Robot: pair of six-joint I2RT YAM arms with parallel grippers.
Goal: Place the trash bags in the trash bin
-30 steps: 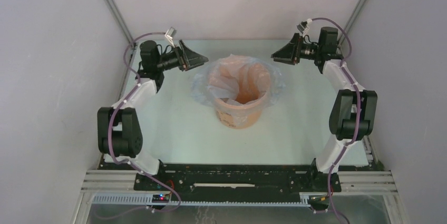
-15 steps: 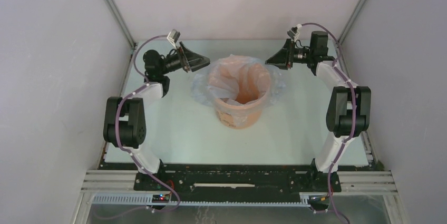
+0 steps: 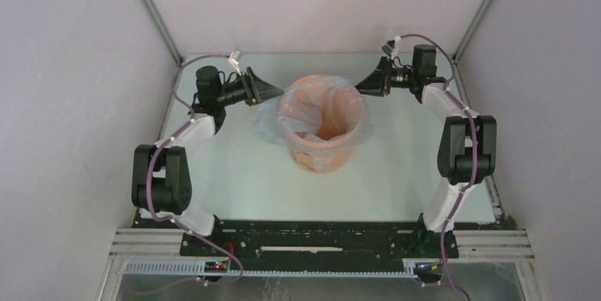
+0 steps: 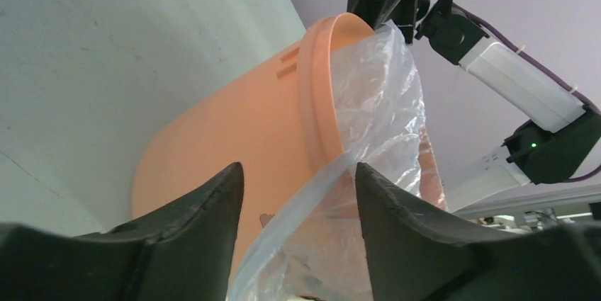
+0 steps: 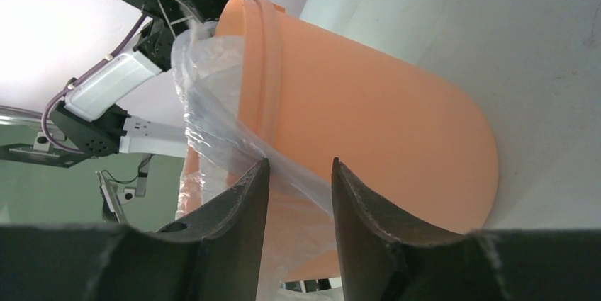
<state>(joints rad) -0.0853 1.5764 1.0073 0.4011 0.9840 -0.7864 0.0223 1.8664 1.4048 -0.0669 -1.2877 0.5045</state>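
The trash bag's edge slants across the trash bin's rim, leaving the rim exposed, so my left gripper needs to pinch the trash bag's loose edge [image 4: 301, 209] and pull it down the trash bin's outer side.
The orange trash bin [image 3: 327, 154] stands upright mid-table with the pale translucent trash bag [image 3: 268, 121] lining its inside and folded out over the rim. My left gripper [image 3: 279, 91] is at the rim's left side, open; in the left wrist view [image 4: 298, 173] the bag's edge [image 4: 322, 195] runs between its fingers beside the bin's wall [image 4: 227, 131]. My right gripper [image 3: 358, 88] is at the rim's right side, closing; in the right wrist view [image 5: 300, 166] bag film [image 5: 212, 113] passes between its fingers against the bin [image 5: 375, 117].
Grey enclosure walls stand close on the left, right and back. The pale green tabletop [image 3: 234, 180] lies around the bin. The arms' base rail [image 3: 319, 241] runs along the near edge.
Both grippers have moved inward to the bin's rim. The bag's loose skirt on the right side has drawn in closer to the bin.
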